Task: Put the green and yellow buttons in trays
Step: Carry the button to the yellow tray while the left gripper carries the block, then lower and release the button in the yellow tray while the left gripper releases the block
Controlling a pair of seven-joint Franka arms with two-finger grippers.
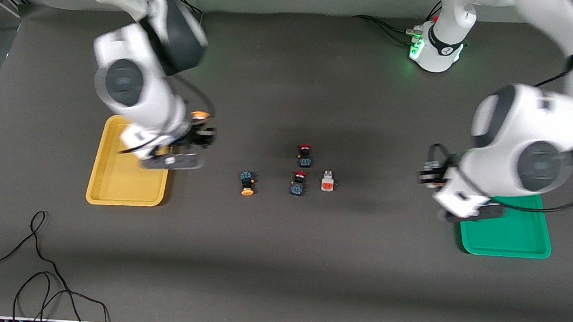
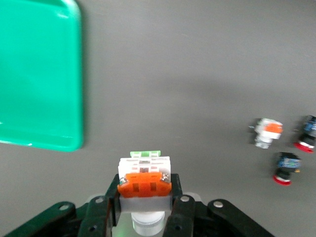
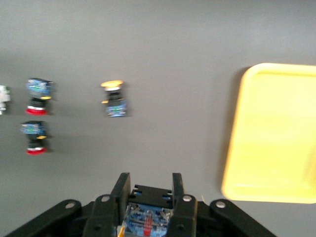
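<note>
My left gripper is going to release the white-bodied button inside the green tray [image 1: 518, 211], toward the side of the green tray that is farther from the yellow tray. That button is now up over bare table.
My left gripper [image 2: 144, 186] is shut on a white-bodied button with an orange patch [image 2: 144, 174], up over bare table beside the green tray [image 2: 39, 74]. In the front view it [image 1: 428, 175] hangs next to that tray [image 1: 515, 237]. My right gripper [image 3: 148, 186] is shut on a dark-bodied button [image 3: 148, 213]; in the front view it [image 1: 201, 132] is beside the yellow tray [image 1: 116, 183], and the held button's orange-yellow cap [image 1: 198, 116] shows. On the table lie another yellow-capped button [image 1: 247, 182] and another white-bodied button [image 1: 327, 181].
Two dark buttons with red caps [image 1: 305, 154] [image 1: 298, 182] lie mid-table beside the white-bodied one. Both trays look empty where they show. Black cables [image 1: 36, 275] lie near the front edge at the right arm's end of the table.
</note>
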